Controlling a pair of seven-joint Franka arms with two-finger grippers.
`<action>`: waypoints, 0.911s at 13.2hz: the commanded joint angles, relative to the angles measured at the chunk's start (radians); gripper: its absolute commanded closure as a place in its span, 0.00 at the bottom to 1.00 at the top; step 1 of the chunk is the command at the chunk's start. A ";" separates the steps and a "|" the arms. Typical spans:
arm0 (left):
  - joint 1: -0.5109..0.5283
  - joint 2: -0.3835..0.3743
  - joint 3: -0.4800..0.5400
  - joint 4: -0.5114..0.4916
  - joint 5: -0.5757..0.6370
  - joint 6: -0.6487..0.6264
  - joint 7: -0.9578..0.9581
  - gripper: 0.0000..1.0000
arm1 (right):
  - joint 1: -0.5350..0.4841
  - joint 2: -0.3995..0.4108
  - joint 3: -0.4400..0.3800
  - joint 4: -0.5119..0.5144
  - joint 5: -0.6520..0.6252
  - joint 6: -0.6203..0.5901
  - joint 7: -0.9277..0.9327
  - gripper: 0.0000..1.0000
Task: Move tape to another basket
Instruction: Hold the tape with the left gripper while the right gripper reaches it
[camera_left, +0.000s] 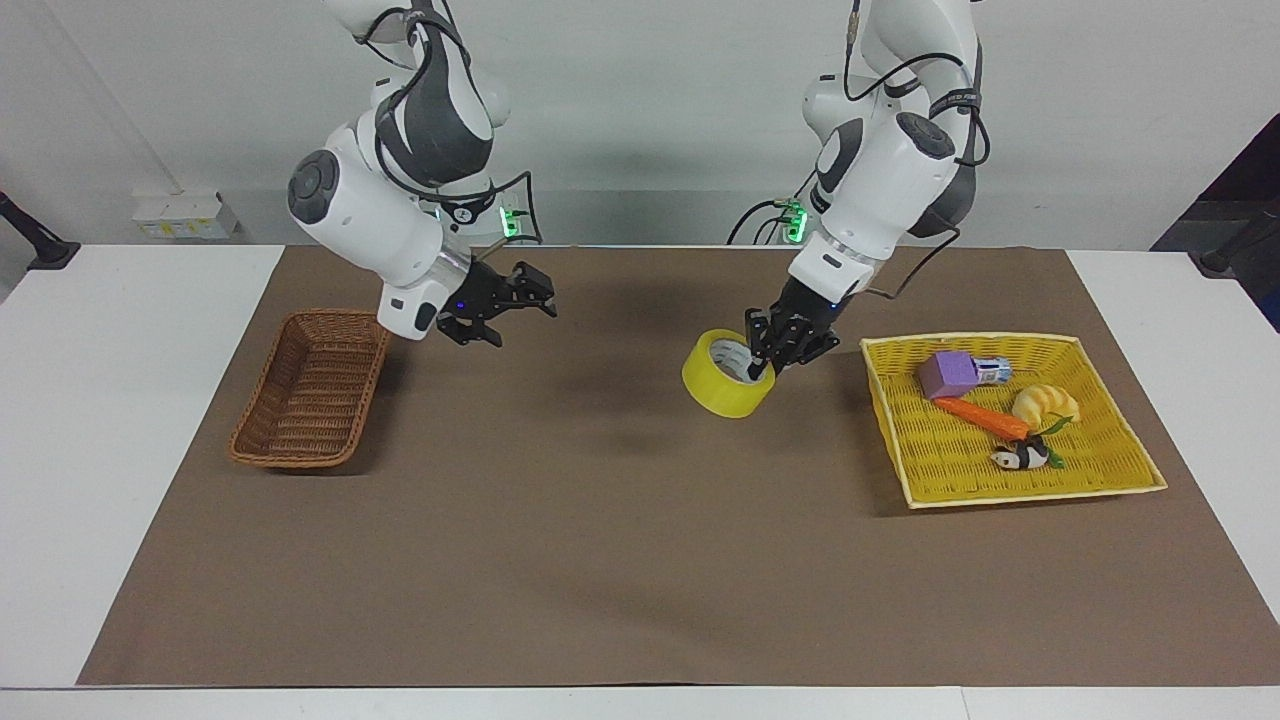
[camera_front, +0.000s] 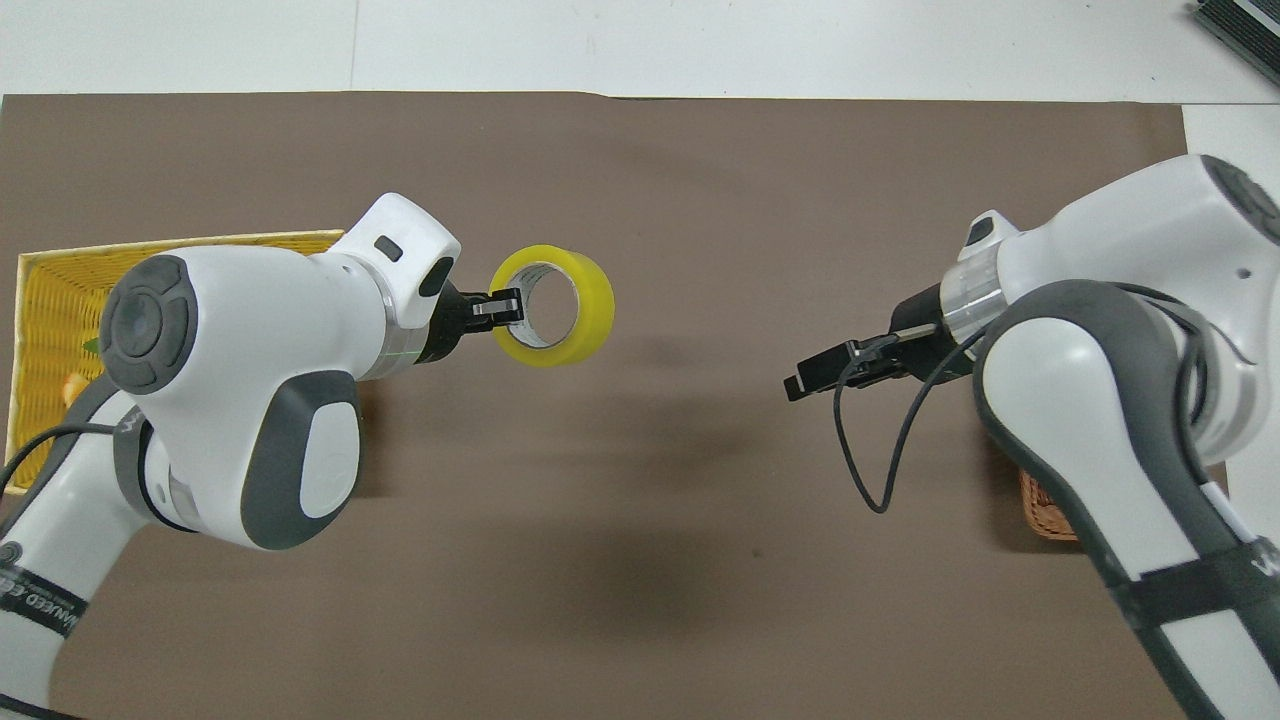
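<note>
The yellow tape's free side (camera_front: 596, 310), straight across the white core from where my left gripper holds the tape, will be gripped by my right gripper.
The yellow tape (camera_left: 722, 388) (camera_front: 592, 300) hangs tilted above the brown mat, between the two baskets and closer to the yellow one. My left gripper (camera_left: 764, 366) (camera_front: 508, 308) is shut on its rim, one finger inside the white core. My right gripper (camera_left: 522, 322) (camera_front: 802, 382) is open and holds nothing. It is in the air over the mat beside the dark-brown basket (camera_left: 310, 392), pointing toward the tape. The overhead view shows only a corner of that basket (camera_front: 1046, 512) under the right arm.
A shallow yellow basket (camera_left: 1010, 492) (camera_front: 50, 300) at the left arm's end holds a purple cube (camera_left: 948, 374), a carrot (camera_left: 982, 417), a bread roll (camera_left: 1045, 404) and small toys. A brown mat (camera_left: 600, 560) covers most of the white table.
</note>
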 joint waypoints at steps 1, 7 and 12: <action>-0.023 -0.011 0.014 0.006 -0.019 -0.003 -0.010 1.00 | 0.057 0.017 -0.003 -0.050 0.146 0.101 -0.046 0.00; -0.029 -0.014 0.014 0.005 -0.019 -0.009 -0.010 1.00 | 0.175 0.077 -0.003 0.042 0.354 0.313 0.052 0.00; -0.029 -0.014 0.014 0.003 -0.019 -0.010 -0.010 1.00 | 0.247 0.131 -0.001 0.097 0.308 0.453 0.095 0.00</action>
